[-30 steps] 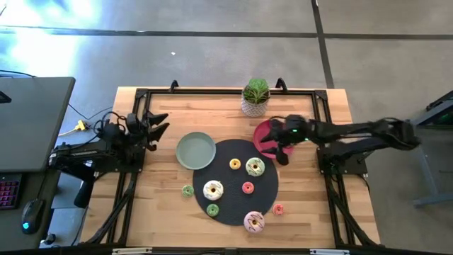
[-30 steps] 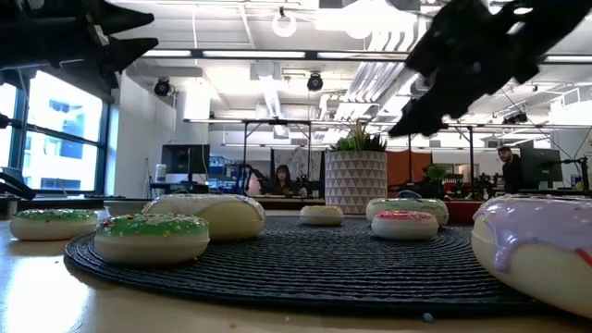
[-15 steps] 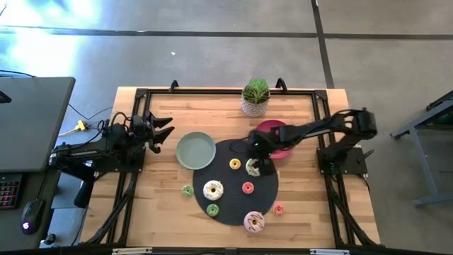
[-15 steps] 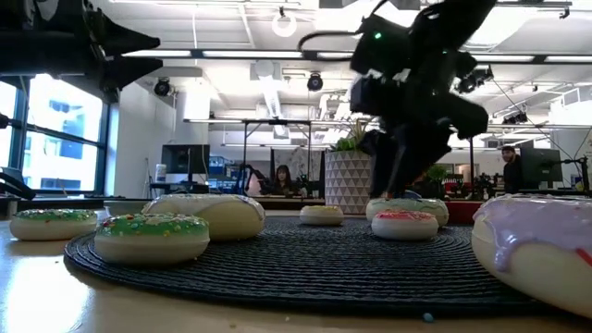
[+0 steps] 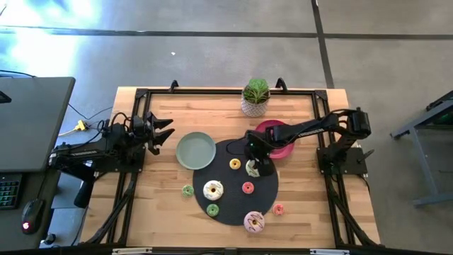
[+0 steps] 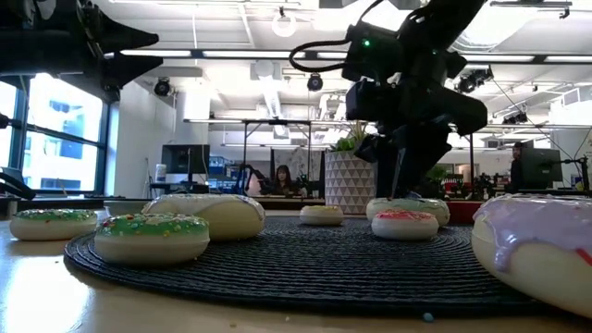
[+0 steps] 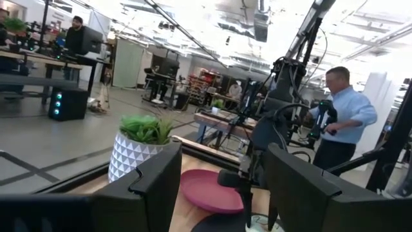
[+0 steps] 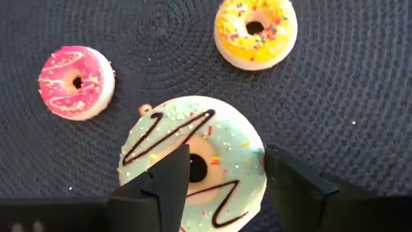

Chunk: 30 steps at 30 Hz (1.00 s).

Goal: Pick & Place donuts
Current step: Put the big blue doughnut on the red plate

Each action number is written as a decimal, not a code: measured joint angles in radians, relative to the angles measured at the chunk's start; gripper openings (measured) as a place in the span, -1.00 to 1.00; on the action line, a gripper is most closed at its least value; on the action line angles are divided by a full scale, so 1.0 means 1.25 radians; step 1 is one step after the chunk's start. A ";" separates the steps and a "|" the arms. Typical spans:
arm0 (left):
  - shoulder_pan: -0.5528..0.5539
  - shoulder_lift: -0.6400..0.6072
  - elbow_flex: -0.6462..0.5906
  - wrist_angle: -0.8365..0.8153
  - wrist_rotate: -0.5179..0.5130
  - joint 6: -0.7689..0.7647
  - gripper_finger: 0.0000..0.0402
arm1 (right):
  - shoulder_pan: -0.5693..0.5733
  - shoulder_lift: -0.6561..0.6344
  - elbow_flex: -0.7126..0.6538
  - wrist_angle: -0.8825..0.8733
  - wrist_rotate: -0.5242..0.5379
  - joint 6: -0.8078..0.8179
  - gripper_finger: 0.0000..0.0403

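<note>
The white donut is next for my left gripper, which I will move over to it and close on the ring's side (image 5: 211, 184) facing the sage-green plate.
Several toy donuts lie flat on a round dark mat (image 5: 233, 202). My right gripper (image 5: 258, 164) is open and points down at the pale green donut with a chocolate zigzag (image 8: 193, 164), which also shows in the high view (image 5: 252, 168). Close by lie a small yellow donut (image 8: 255, 32) and a small pink-red one (image 8: 75, 82). A white donut (image 5: 213, 190) and a pink one (image 5: 254, 222) lie nearer the front. My left gripper (image 5: 164, 131) is open and waits above the table's left side. My right gripper comes at the pale green donut from above, pointing down. One finger (image 8: 170, 177) stands over the ring by its hole (image 8: 197, 169). The other finger (image 8: 290, 177) stands outside the rim (image 8: 257, 154). Whether either finger touches the donut, I cannot tell.
A sage-green plate (image 5: 195, 150) sits left of the mat and a pink-red plate (image 5: 282, 134) at its far right. A potted plant (image 5: 255, 98) stands by the far edge. Small donuts lie off the mat at left (image 5: 187, 190) and right (image 5: 278, 210).
My right gripper has swung from above the pink-red plate toward the table's left and near side. It has come down over the pale green donut on the mat. In the last half second it has only settled slightly. No donut has moved.
</note>
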 joint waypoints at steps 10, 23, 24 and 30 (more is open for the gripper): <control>0.000 0.000 0.000 0.000 0.000 -0.006 0.06 | 0.005 -0.001 -0.047 0.061 0.011 0.015 -0.60; 0.000 0.000 0.001 0.016 -0.037 -0.007 0.06 | 0.006 -0.106 0.027 -0.019 0.112 0.029 -0.82; 0.000 0.000 0.001 0.017 -0.044 -0.007 0.06 | 0.003 -0.119 0.034 -0.058 0.149 0.029 -0.82; 0.000 0.000 0.001 0.019 -0.038 -0.007 0.06 | -0.042 -0.187 0.038 -0.258 0.320 0.087 -0.95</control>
